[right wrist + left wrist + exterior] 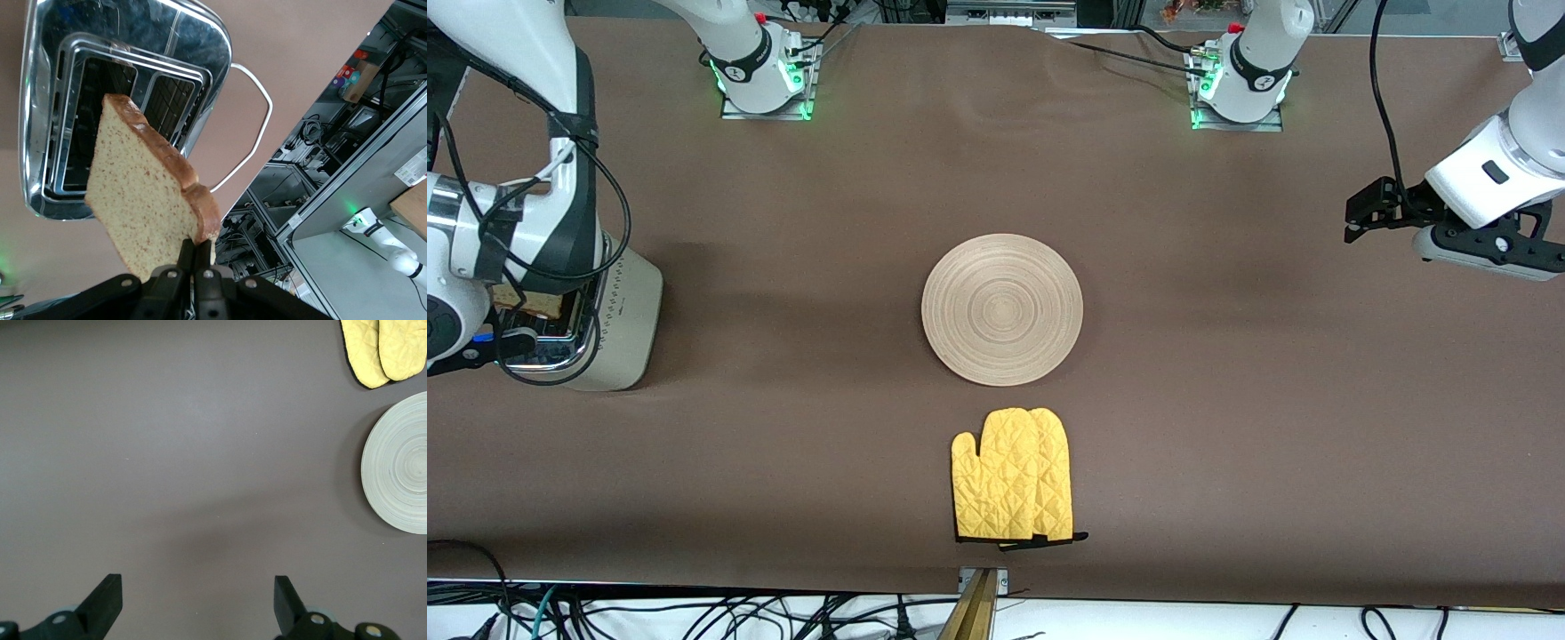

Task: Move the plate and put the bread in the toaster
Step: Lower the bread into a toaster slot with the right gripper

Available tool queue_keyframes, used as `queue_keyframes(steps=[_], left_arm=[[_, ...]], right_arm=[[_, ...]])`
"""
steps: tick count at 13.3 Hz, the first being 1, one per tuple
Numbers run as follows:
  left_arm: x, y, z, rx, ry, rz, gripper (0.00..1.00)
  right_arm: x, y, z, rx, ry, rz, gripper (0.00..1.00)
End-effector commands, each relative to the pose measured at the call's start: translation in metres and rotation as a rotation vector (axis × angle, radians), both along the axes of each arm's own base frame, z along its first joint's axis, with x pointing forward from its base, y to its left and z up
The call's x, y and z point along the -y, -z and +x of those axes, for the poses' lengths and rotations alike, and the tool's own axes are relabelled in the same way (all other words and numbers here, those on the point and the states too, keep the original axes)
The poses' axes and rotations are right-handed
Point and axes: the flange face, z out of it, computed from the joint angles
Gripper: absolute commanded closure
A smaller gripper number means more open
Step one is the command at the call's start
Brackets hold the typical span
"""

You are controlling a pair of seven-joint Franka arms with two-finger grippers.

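The bread will go into the toaster slot nearer the wooden plate (572,325) (97,123), and there my right gripper needs to open up and let it go.
The cream toaster (624,313) stands at the right arm's end of the table. My right gripper (200,252) is shut on a corner of the bread (141,200) and holds the slice upright just above the toaster's chrome top (47,80), over its open slots. In the front view the bread (527,303) shows a little under the right arm. The wooden plate (1002,308) lies in the middle of the table, bare. My left gripper (1359,218) hangs open and empty above bare table at the left arm's end; it waits. The left wrist view shows its own open gripper (198,592) and the plate (400,463).
A pair of yellow oven mitts (1014,476) lies nearer to the front camera than the plate, close to the table's edge; they also show in the left wrist view (383,350). A white cord (257,127) loops beside the toaster.
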Motion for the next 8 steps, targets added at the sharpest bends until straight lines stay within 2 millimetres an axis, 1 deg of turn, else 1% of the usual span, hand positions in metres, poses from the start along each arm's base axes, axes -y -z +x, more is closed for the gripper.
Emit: queue_keyframes(steps=[1, 3, 6, 7, 8], left_arm=[[0.002, -0.005, 0.003, 0.003, 0.006, 0.022, 0.00], [0.002, -0.006, 0.003, 0.006, 0.006, 0.022, 0.00], [0.002, -0.006, 0.003, 0.006, 0.006, 0.022, 0.00], [0.002, -0.006, 0.003, 0.006, 0.006, 0.022, 0.00], [0.002, -0.006, 0.003, 0.006, 0.004, 0.022, 0.00]], right_arm=[[-0.017, 0.002, 0.004, -0.005, -0.031, -0.009, 1.00], [-0.029, 0.016, 0.009, -0.020, -0.050, -0.019, 1.00], [-0.032, 0.020, 0.016, 0.034, -0.051, -0.030, 1.00], [-0.033, 0.025, 0.019, 0.046, -0.061, -0.019, 1.00], [-0.031, 0.036, 0.022, 0.048, -0.060, -0.007, 1.00]])
